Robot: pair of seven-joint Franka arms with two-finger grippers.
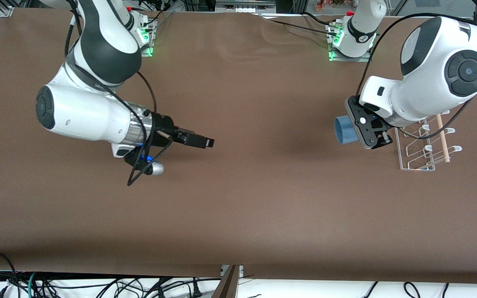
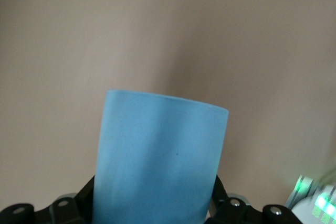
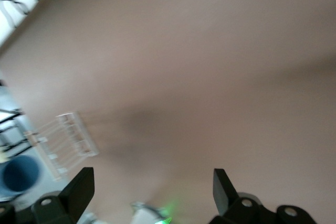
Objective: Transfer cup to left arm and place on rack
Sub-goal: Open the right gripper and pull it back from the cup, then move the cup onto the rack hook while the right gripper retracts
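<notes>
The light-blue cup, now on its side beside the white wire rack, will be let go by my left gripper upside down over the middle pegs of the white wire rack [image 1: 411, 137].
The light-blue cup [image 1: 341, 133] lies on its side in my left gripper [image 1: 349, 130], which is shut on it in the air over the table, just beside the white wire rack [image 1: 425, 145] on the side toward the right arm. In the left wrist view the cup [image 2: 163, 150] fills the space between the jaws of the left gripper [image 2: 157, 205]. My right gripper [image 1: 206, 142] is open and empty over the table toward the right arm's end. Its fingers [image 3: 81, 184] stand wide apart in the right wrist view [image 3: 152, 187], which also shows the rack [image 3: 65, 142] and the cup [image 3: 20, 174].
The brown table [image 1: 238, 207] has a seam at its front edge [image 1: 230, 277]. Cables lie below that edge. The arm bases with green lights [image 1: 149, 39] [image 1: 333, 45] stand along the top of the front view.
</notes>
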